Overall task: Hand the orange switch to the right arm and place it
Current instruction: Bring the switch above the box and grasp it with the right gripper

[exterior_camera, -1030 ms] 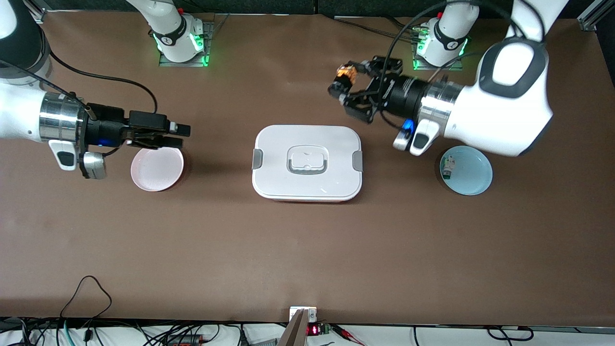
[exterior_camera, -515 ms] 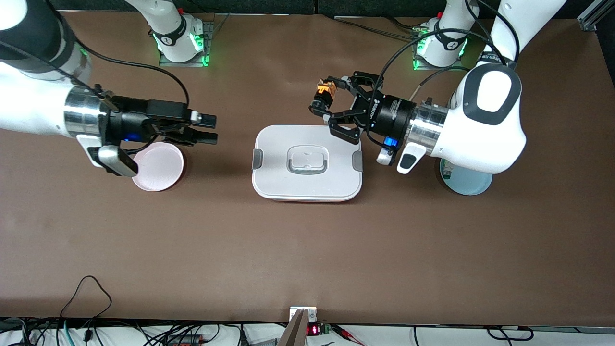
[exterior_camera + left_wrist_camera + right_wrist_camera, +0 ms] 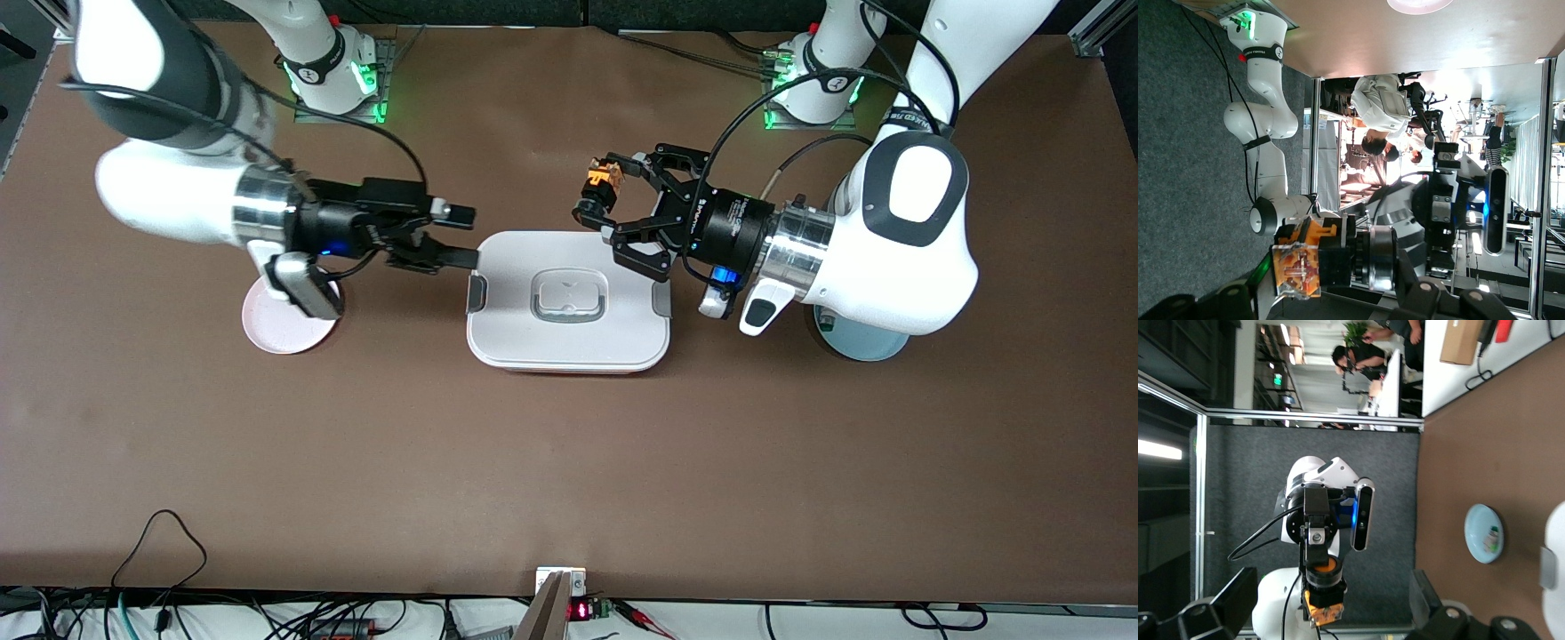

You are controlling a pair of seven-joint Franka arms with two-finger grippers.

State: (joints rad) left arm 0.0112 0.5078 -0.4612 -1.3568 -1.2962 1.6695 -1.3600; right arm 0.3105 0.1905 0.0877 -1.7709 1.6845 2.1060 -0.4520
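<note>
Next, I close my right gripper on the middle [image 3: 599, 176] [image 3: 1327, 615] of the orange switch, because the fingers of my left gripper hold the switch by its two ends.
The orange switch [image 3: 597, 180], black-bodied with an orange cap and orange terminals, hangs in the air with my left gripper [image 3: 594, 191] shut on it. It is over the table beside the white box's [image 3: 569, 342] edge. In the left wrist view the switch [image 3: 1313, 261] fills the space between the fingers [image 3: 1441, 299]. My right gripper [image 3: 465, 236] stands open and empty over the table, by the box's end toward the right arm. It points at the switch with a gap between them. The right wrist view shows the switch [image 3: 1324, 585] framed between its open fingertips [image 3: 1238, 590].
A pink plate [image 3: 271, 331] lies under the right arm's wrist. A light blue plate [image 3: 861, 345] with a small white-and-green part [image 3: 1492, 537] lies under the left arm. The closed white box sits mid-table between the grippers.
Both arms have come toward the middle. The left gripper carried the switch to beside the white box. The right gripper left the pink plate and moved up to the box's end.
</note>
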